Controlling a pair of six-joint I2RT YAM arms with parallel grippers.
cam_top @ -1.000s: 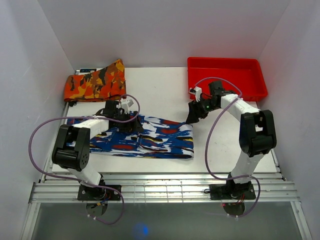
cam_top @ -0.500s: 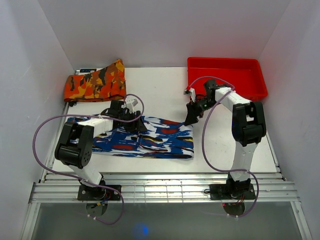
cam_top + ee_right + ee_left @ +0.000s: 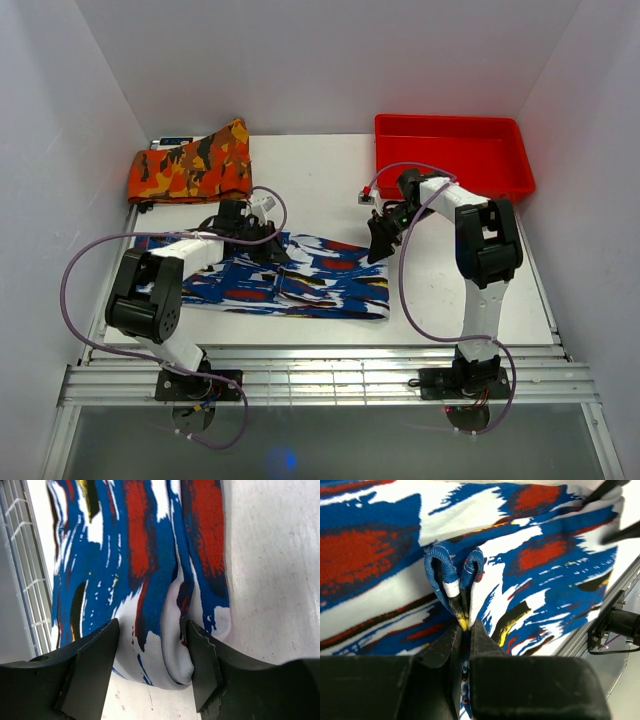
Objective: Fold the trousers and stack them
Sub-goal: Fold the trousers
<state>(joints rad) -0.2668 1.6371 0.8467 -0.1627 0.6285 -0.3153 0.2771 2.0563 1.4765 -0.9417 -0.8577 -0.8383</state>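
Observation:
My left gripper will open, as it pinches a raised pleat in the middle of the trousers, and then take the trousers' end (image 3: 147, 242) opposite my right gripper before folding.
The trousers (image 3: 300, 275), printed in blue and white with red patches, lie as a long folded strip across the near half of the table. My left gripper (image 3: 268, 248) is at their far edge near the middle. In the left wrist view it (image 3: 465, 627) is shut on a raised pleat of the trousers (image 3: 455, 580). My right gripper (image 3: 378, 240) is down at the strip's far right corner. Its jaws (image 3: 152, 645) stand open astride the rolled edge of the trousers (image 3: 150, 580), and the right finger (image 3: 202, 660) touches the fold.
A folded orange camouflage cloth (image 3: 190, 165) lies at the back left. A red tray (image 3: 455, 150) stands at the back right. A slatted metal rail (image 3: 320, 375) runs along the table's near edge. White walls close in both sides.
The left gripper has shut on a pleat of the trousers. The right gripper has moved left and down onto the trousers' far right corner, its jaws narrowing.

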